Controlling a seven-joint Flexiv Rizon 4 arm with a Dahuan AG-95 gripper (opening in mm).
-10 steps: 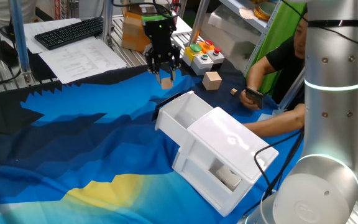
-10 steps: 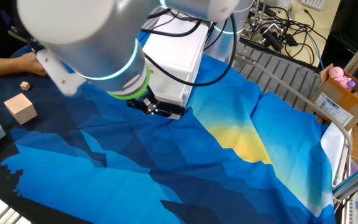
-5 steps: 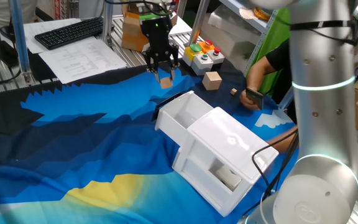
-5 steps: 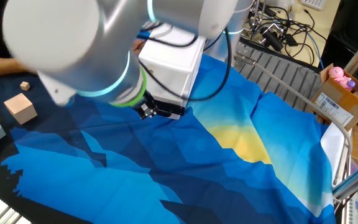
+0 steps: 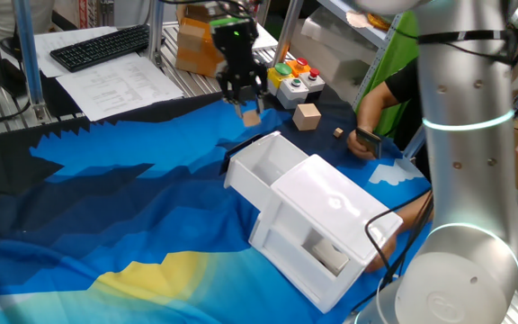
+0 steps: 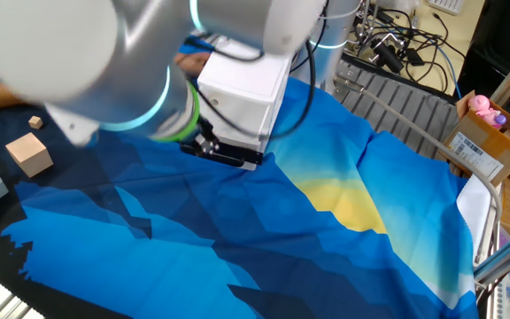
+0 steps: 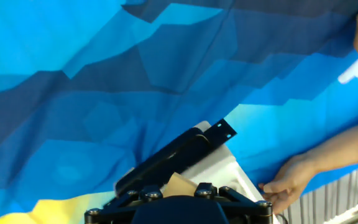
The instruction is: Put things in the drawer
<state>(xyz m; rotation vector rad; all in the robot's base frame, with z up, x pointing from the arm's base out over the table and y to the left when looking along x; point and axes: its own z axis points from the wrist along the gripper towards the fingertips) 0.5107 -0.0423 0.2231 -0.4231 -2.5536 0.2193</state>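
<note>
Next, I let go of the small tan wooden cube inside the open white drawer [image 5: 248,163], near the black handle. The cube is now just beyond the drawer's far end.
My gripper [image 5: 248,110] is shut on a small tan wooden cube [image 5: 251,118] and holds it in the air just beyond the far end of the open white drawer [image 5: 261,167]. The drawer sticks out of a boxy white cabinet [image 5: 326,225] lying on the blue cloth. In the hand view the cube [image 7: 178,185] shows between the fingers, with the drawer's black handle [image 7: 173,155] right below. A larger tan block [image 5: 308,116] and a tiny one [image 5: 338,132] lie on the cloth further back. The other fixed view shows both blocks [image 6: 30,155] at the left, with the gripper's black fingers just below the arm, in front of the white cabinet.
A person's hand [image 7: 284,183] rests beside the cabinet. A person sits at the right [image 5: 412,85]. A button box [image 5: 293,79], a cardboard box [image 5: 196,45], a keyboard [image 5: 97,47] and papers stand behind the cloth. The robot's big silver arm [image 5: 466,162] fills the right side.
My gripper has moved right and a little toward the drawer, carrying the cube. The arm has swung in the other fixed view.
</note>
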